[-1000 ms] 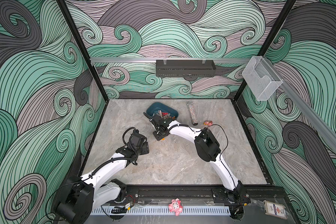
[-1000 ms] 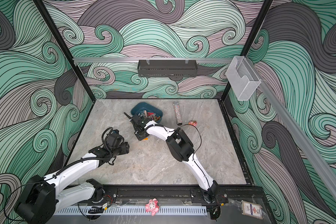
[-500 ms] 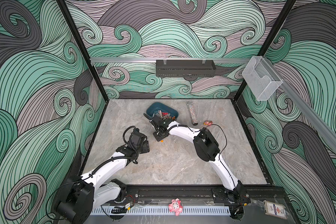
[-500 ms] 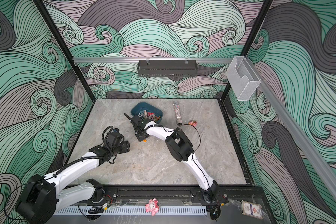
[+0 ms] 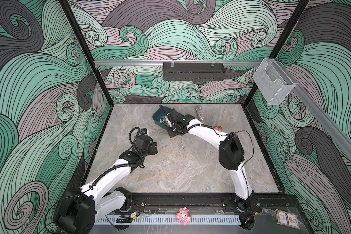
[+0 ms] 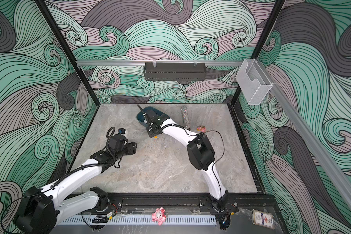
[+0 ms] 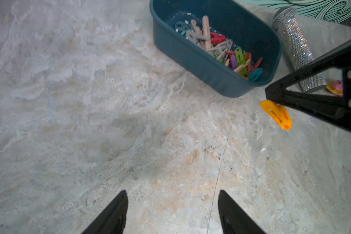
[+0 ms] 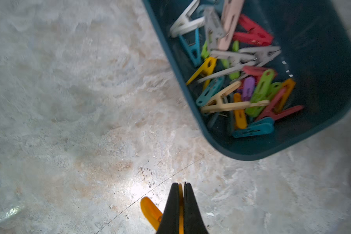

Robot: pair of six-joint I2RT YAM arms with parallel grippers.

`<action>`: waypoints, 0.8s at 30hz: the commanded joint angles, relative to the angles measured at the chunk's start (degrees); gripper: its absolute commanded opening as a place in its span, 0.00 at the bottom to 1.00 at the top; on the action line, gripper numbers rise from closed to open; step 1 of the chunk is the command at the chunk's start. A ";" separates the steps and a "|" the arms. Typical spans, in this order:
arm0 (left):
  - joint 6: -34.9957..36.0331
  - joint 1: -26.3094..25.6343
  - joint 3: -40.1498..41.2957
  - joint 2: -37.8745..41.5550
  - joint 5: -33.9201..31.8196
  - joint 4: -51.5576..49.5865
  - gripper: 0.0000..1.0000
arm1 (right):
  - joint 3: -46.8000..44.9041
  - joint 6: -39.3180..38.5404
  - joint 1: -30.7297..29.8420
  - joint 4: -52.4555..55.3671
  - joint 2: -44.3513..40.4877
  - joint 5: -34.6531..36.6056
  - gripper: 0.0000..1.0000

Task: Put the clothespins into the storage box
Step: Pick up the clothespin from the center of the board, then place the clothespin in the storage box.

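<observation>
Next, my right gripper lets go of the orange clothespin on the heap in the storage box [image 5: 178, 124] [image 8: 265, 76], beside the purple clothespin.
The dark teal storage box [image 5: 157, 118] [image 6: 140, 118] stands at the back of the table, partly under my right arm. Several coloured clothespins [image 8: 241, 81] [image 7: 227, 50] lie heaped in it. My right gripper [image 8: 181, 184] [image 5: 173, 135] [image 6: 154, 135] is shut on an orange clothespin [image 8: 150, 211] [image 7: 277, 114], just in front of the box's near wall [image 8: 251, 150] and low over the table. One end of that pin sticks out sideways from the fingers. My left gripper [image 7: 172, 194] [image 5: 154, 146] hovers open and empty over bare table to the left.
A glittery silver tube [image 5: 200, 116] [image 7: 296, 44] lies right of the box, with a small pink toy [image 5: 218, 128] beyond it. A black perforated tray [image 5: 193, 71] and a clear holder [image 5: 272, 85] hang on the walls. A pink figure [image 5: 183, 215] sits on the front rail.
My right gripper's jaws have closed the last bit onto the orange clothespin, rising beside the box. The left arm has hardly moved.
</observation>
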State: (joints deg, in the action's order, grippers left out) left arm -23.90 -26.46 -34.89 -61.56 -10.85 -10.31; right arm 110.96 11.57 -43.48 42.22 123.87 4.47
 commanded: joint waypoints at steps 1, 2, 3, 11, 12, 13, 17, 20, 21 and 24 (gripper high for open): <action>4.00 -0.37 -4.07 -2.31 0.85 4.21 0.72 | 2.61 1.06 2.83 0.44 0.16 1.28 0.06; 4.39 -0.36 -5.11 -3.75 1.43 4.73 0.72 | 3.84 1.21 3.60 0.76 0.72 1.51 0.06; 4.64 -0.38 -6.16 -5.23 1.85 5.17 0.72 | 5.26 1.40 4.33 0.85 1.63 1.57 0.06; 6.68 -0.36 -14.81 -17.54 3.88 9.32 0.72 | 16.35 2.09 7.68 2.09 9.30 4.04 0.06; 6.76 -0.43 -16.17 -19.23 3.64 9.34 0.72 | 17.47 1.99 8.03 2.11 10.14 4.38 0.06; 7.08 -0.39 -17.27 -21.11 3.38 9.60 0.72 | 18.34 1.82 8.24 2.08 10.79 4.70 0.06; 7.62 -0.43 -21.35 -26.60 3.32 10.08 0.72 | 21.82 0.67 8.67 2.31 13.67 5.37 0.06; 7.62 -0.39 -23.07 -29.26 3.32 10.13 0.72 | 24.31 0.10 8.76 3.02 15.73 5.03 0.07; 7.62 -0.35 -23.51 -30.01 3.32 10.16 0.72 | 25.39 -0.05 8.76 3.42 16.53 4.85 0.07; 7.62 -0.41 -24.58 -31.70 3.32 9.87 0.72 | 27.51 0.03 8.83 4.54 18.13 4.59 0.12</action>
State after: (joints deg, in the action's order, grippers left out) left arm -17.04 -26.46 -57.34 -91.90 -8.05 -1.21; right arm 136.46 12.19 -35.00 44.58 140.79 8.62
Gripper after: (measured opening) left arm 0.720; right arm 0.114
